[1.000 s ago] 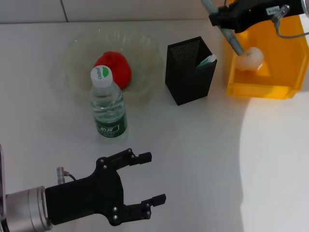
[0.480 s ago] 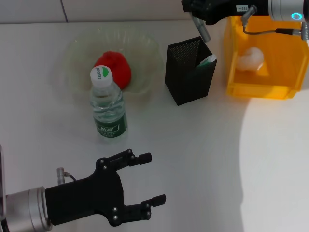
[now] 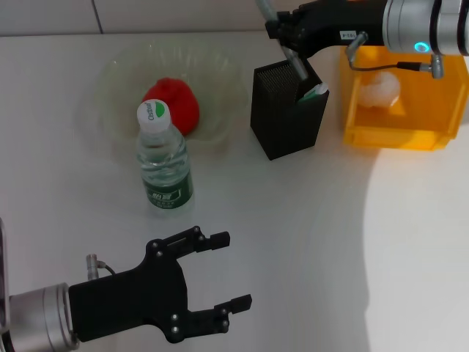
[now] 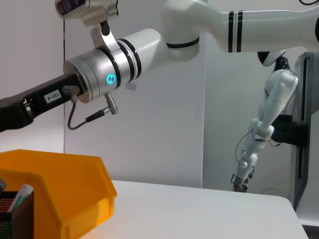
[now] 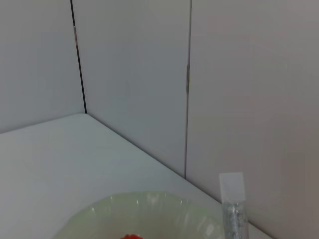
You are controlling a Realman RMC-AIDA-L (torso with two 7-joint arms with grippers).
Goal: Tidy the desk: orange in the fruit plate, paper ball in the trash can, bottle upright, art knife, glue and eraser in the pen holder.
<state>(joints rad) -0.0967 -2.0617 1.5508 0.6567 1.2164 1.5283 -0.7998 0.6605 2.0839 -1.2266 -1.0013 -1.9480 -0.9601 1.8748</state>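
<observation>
Next, my right gripper releases the glue tube inside the black mesh pen holder (image 3: pixel 293 82), next to the green-and-white item. The glue tube's lower end is now at the holder's rim.
My right gripper (image 3: pixel 286 37) hangs over the black mesh pen holder (image 3: pixel 284 117), shut on a slim silvery glue tube (image 3: pixel 293 62) whose lower end sits at the holder's rim. The right wrist view shows the glue tube (image 5: pixel 232 204) with its white end. A green-and-white item (image 3: pixel 315 90) sticks out of the holder. The orange (image 3: pixel 173 103) lies in the clear fruit plate (image 3: pixel 117 81). In front of the plate the bottle (image 3: pixel 163 158) stands upright. The paper ball (image 3: pixel 381 88) rests in the yellow trash can (image 3: pixel 410 136). My left gripper (image 3: pixel 233 270) is open and empty, low near the front left.
The left wrist view shows the yellow trash can (image 4: pixel 60 191), a corner of the pen holder (image 4: pixel 12 214) and the right arm (image 4: pixel 104 74) above them. A wall runs behind the table's far edge.
My right gripper has carried the glue tube leftward from above the trash can to over the pen holder. The left arm has not moved.
</observation>
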